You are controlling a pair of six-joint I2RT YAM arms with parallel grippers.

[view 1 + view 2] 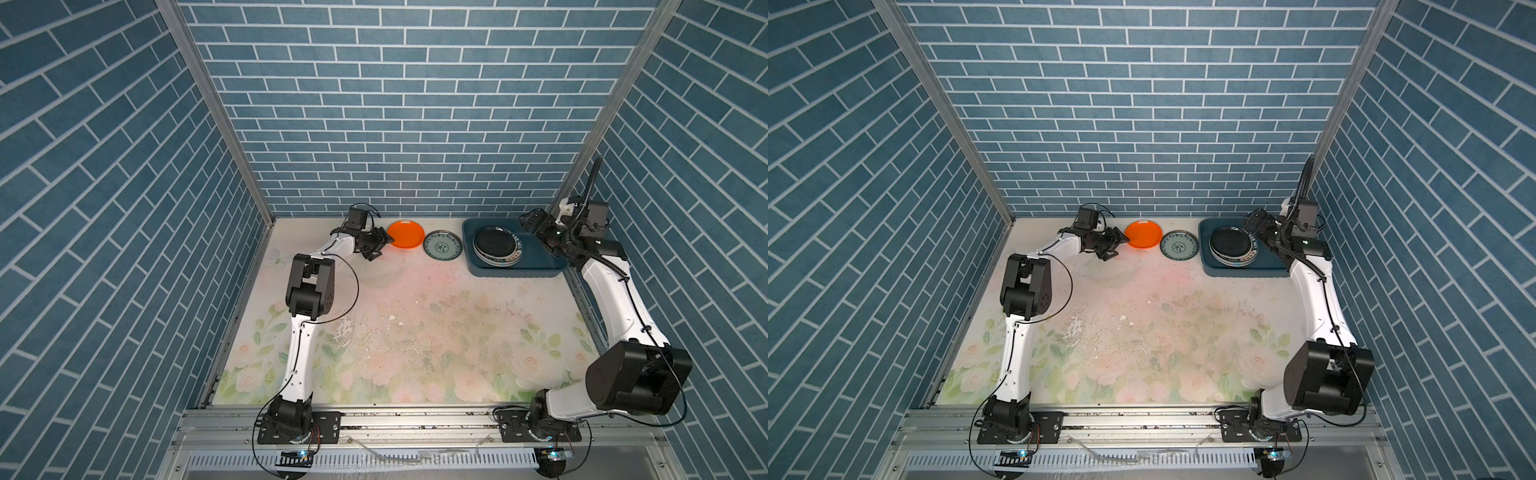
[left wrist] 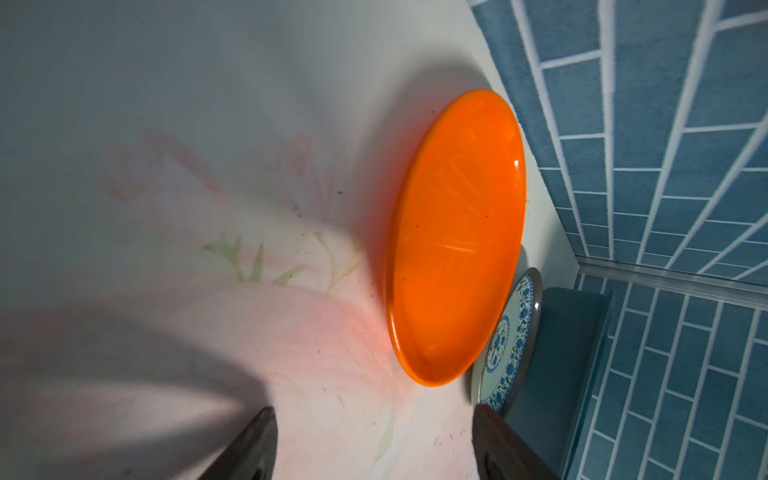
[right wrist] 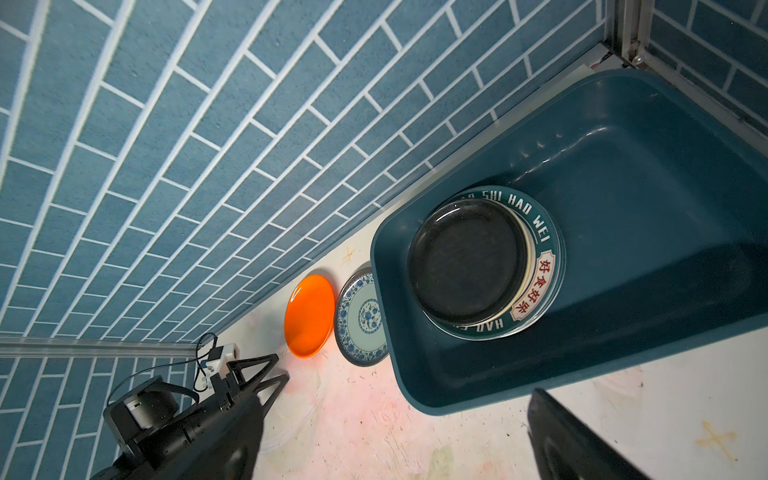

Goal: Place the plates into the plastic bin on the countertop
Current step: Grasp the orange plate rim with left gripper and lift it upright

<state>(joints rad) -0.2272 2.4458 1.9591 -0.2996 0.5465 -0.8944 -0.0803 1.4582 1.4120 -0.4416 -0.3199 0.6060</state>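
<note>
My right gripper is going to close on the bin-side rim (image 1: 424,235) (image 3: 333,312) of the orange plate, across from my left gripper, which should hold the plate up.
An orange plate (image 1: 406,235) (image 1: 1144,235) (image 2: 453,249) lies flat at the back of the flowered countertop (image 1: 415,332). My left gripper (image 1: 380,245) (image 2: 374,436) is open just short of the plate's left rim, with nothing between its fingers. A teal-patterned plate (image 1: 442,246) (image 3: 361,320) lies between the orange one and the dark blue plastic bin (image 1: 515,272) (image 3: 457,395). In the bin's left half a stack of plates has a black plate (image 1: 494,242) (image 3: 465,262) on top of a lettered dark green one (image 3: 540,266). My right gripper (image 1: 531,221) (image 3: 395,432) hangs open and empty over the bin's right part.
The brick back wall (image 1: 407,166) stands right behind the plates and the bin. A faint clear round outline (image 1: 1113,270) shows on the countertop under the left gripper. The bin sits in the back right corner against the frame post (image 1: 582,158).
</note>
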